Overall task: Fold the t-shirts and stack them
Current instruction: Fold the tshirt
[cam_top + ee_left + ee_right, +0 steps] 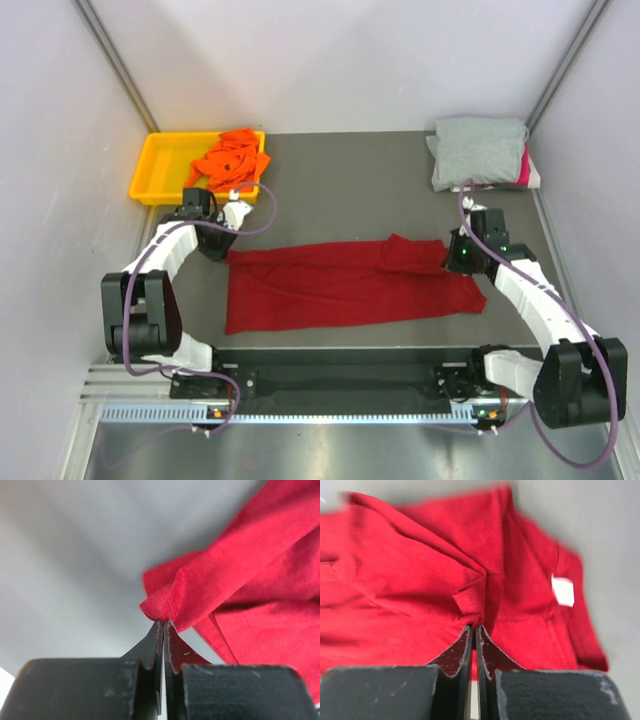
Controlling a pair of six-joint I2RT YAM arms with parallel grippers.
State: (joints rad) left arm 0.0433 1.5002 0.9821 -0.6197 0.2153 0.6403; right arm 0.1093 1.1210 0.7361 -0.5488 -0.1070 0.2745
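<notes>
The top layer of the dark red t-shirt is bunched at my left gripper next to the corner of the lower layer, so next I open, grab the t-shirt's hem end (pixel 161 604) again and spread it flat.
The dark red t-shirt (pixel 340 283) lies spread across the middle of the table, folded lengthwise. My left gripper (pixel 226 250) is shut on its far left corner (pixel 165 600) and lifts it a little off the table. My right gripper (pixel 452 262) is shut on a pinch of the shirt's right end (pixel 472 607), near a white label (pixel 563 590). The orange t-shirt (pixel 230 158) lies crumpled in the yellow tray. The light grey t-shirt (pixel 478 150) lies folded at the back right on top of the pink one (pixel 523 168).
The yellow plastic tray (pixel 160 166) stands at the back left. White walls close in the table on the left, right and back. The arm bases and a black rail (pixel 340 378) run along the near edge.
</notes>
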